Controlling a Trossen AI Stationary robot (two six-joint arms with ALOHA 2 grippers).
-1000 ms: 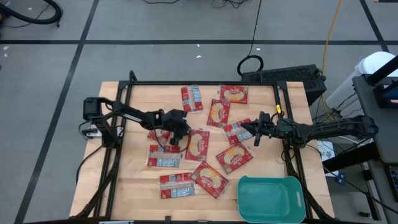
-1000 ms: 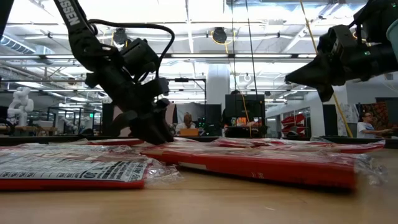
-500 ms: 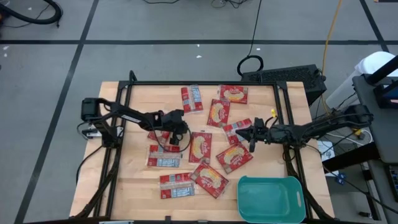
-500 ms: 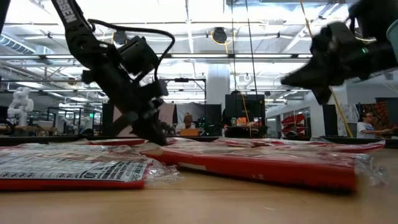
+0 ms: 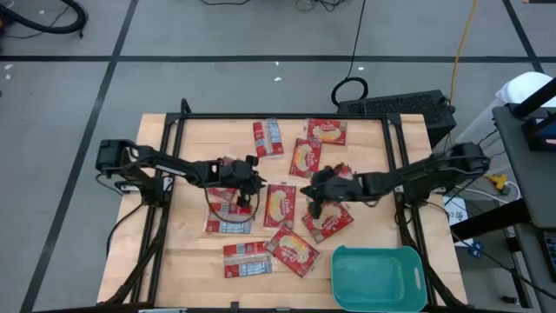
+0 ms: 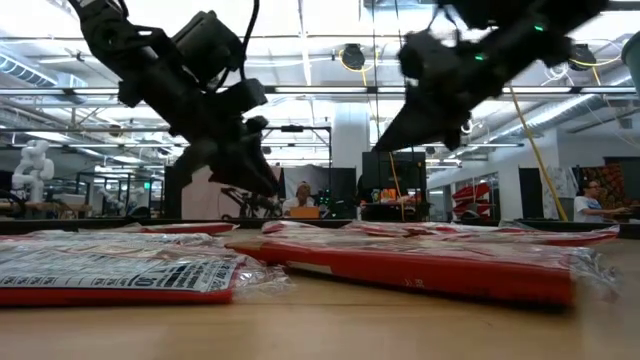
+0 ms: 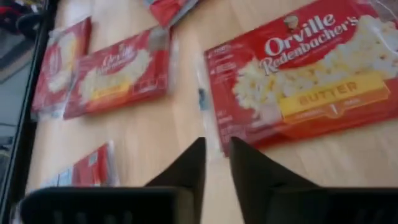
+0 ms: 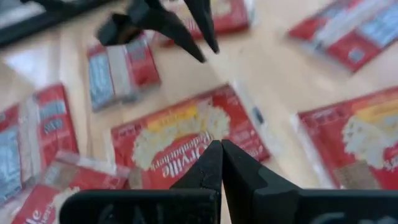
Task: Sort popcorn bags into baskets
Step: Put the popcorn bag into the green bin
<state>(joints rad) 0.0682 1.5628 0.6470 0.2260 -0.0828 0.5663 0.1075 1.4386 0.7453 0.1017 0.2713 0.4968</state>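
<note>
I will close my right gripper on the side of the middle popcorn bag [image 5: 293, 215] [image 8: 165, 179] that faces the teal basket, across from my left gripper.
Several red popcorn bags lie flat on the wooden table, among them one in the middle [image 5: 280, 206] with its yellow picture up [image 7: 311, 81] [image 8: 186, 146]. My left gripper [image 5: 250, 193] [image 7: 216, 146] hovers just left of that bag's clear edge, slanting down, its fingers a little apart with nothing between them. My right gripper [image 5: 315, 204] [image 8: 221, 146] hangs shut and empty over the same bag's right side. In the low view both grippers [image 6: 268, 195] [image 6: 383, 140] stand clear above the bags. The teal basket [image 5: 378, 278] sits empty at the table's near right corner.
More bags lie at the far side [image 5: 268, 137] [image 5: 326, 130], at the right [image 5: 328, 219] and near the front edge [image 5: 261, 258]. Black frame rails [image 5: 165, 174] [image 5: 404, 174] run along the table's left and right sides. A person sits in the room behind [image 6: 302, 192].
My right gripper has swung from the table's right side toward the middle, tipping downward and staying shut. My left gripper has risen off the bags, staying just left of the middle bag. The middle bag has slid slightly to the right; the other bags lie as before.
</note>
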